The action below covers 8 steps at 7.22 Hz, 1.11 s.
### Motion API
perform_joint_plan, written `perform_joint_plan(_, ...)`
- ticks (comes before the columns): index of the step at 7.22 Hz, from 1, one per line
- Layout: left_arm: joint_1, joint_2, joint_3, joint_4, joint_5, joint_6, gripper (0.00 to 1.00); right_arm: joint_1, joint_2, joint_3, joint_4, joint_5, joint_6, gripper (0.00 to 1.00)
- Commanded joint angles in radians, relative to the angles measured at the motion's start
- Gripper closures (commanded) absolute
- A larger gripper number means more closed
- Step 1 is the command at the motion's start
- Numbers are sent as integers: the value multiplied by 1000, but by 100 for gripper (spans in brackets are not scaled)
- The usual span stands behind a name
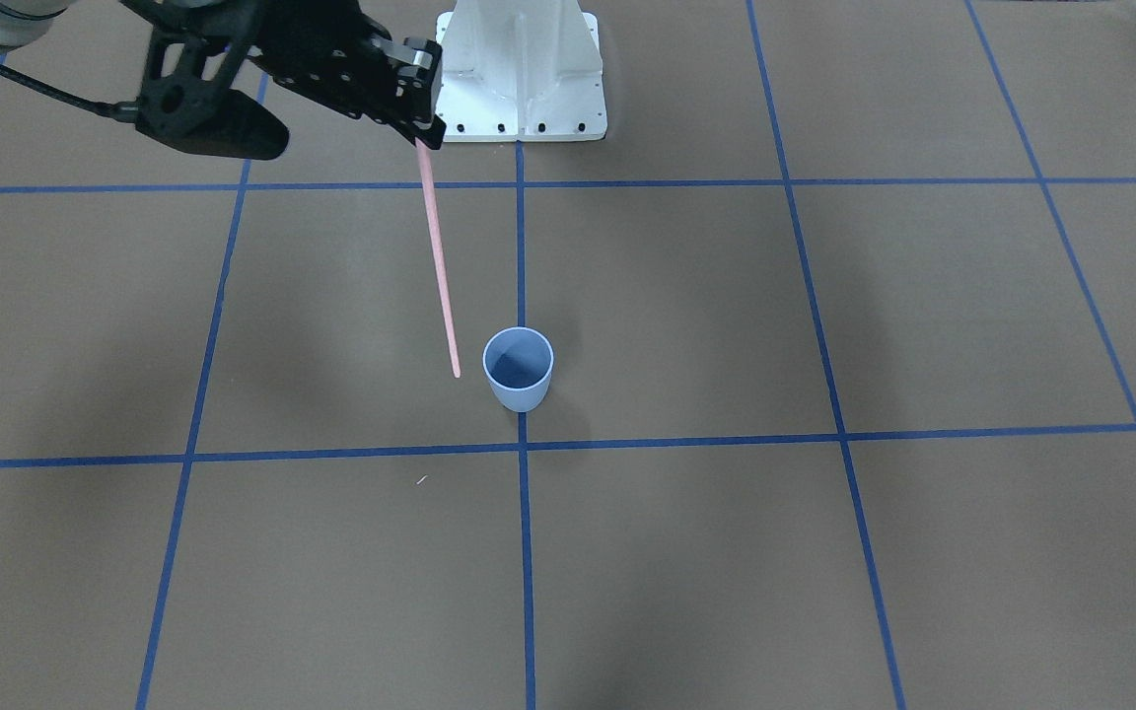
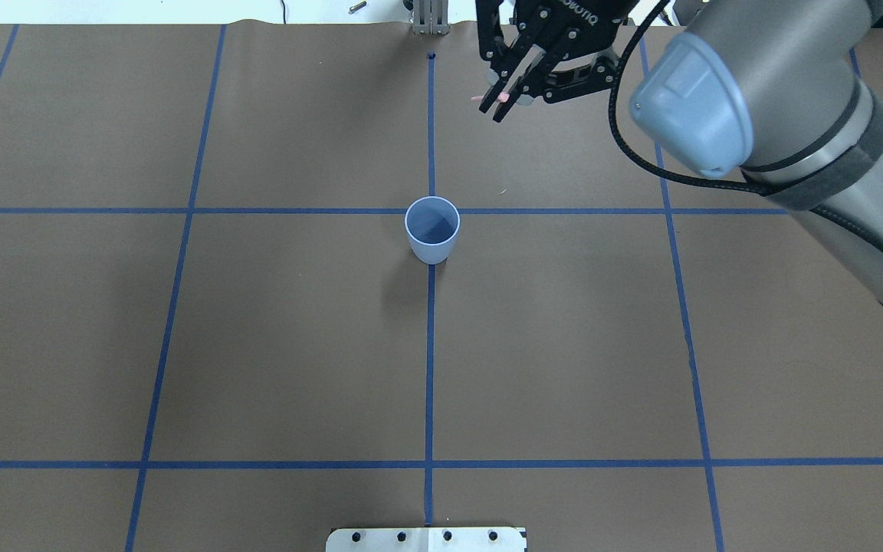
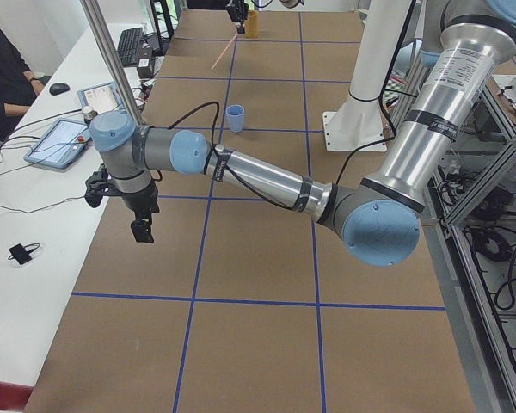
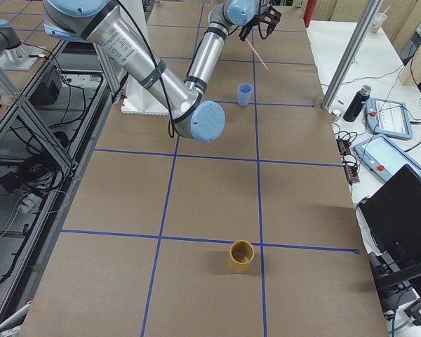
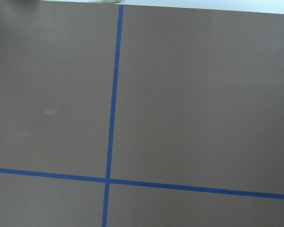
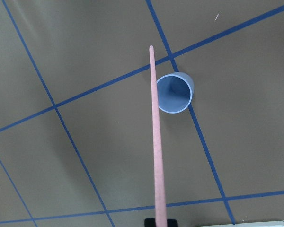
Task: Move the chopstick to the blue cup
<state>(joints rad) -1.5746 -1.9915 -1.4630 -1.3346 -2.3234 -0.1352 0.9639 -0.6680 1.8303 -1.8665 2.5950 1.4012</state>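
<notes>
My right gripper is going to release the chopstick inside the blue cup (image 1: 523, 380) (image 6: 179, 87), so that it leans on the cup's rim toward the white base.
My right gripper (image 1: 425, 133) is shut on the top end of the pale pink chopstick (image 1: 438, 261), which hangs down at a slant in the air. The blue cup (image 1: 518, 370) stands upright on a blue tape line, just off a crossing, at the table's middle. The chopstick's lower tip is beside the cup, not in it. In the right wrist view the chopstick (image 6: 156, 142) runs past the rim of the cup (image 6: 174, 93). In the overhead view only a short pink end shows at the gripper (image 2: 499, 103), beyond the cup (image 2: 432, 230). My left gripper (image 3: 142, 231) hangs over the table's left end; I cannot tell its state.
A yellow-brown cup (image 4: 241, 256) stands at the table's right end. The robot's white base (image 1: 519, 74) is behind the blue cup. A bench with tablets (image 4: 389, 116) and a bottle (image 4: 356, 103) runs along the far side. The left wrist view shows brown tabletop and tape, with a strip of white bench at the top.
</notes>
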Motion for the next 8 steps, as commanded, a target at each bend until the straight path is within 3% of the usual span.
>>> perform_joint_plan(1,-1,11,21,-28,-1,-3,2,-83,10,-87,97,5,41,100)
perform_joint_plan(3,-1,11,32,-29,-1,-1,2,-149,-2,-127,125,5,42,100)
perform_joint_plan(8,-1,5,50,-46,-1,-3,2,-156,-33,-172,127,17,65,100)
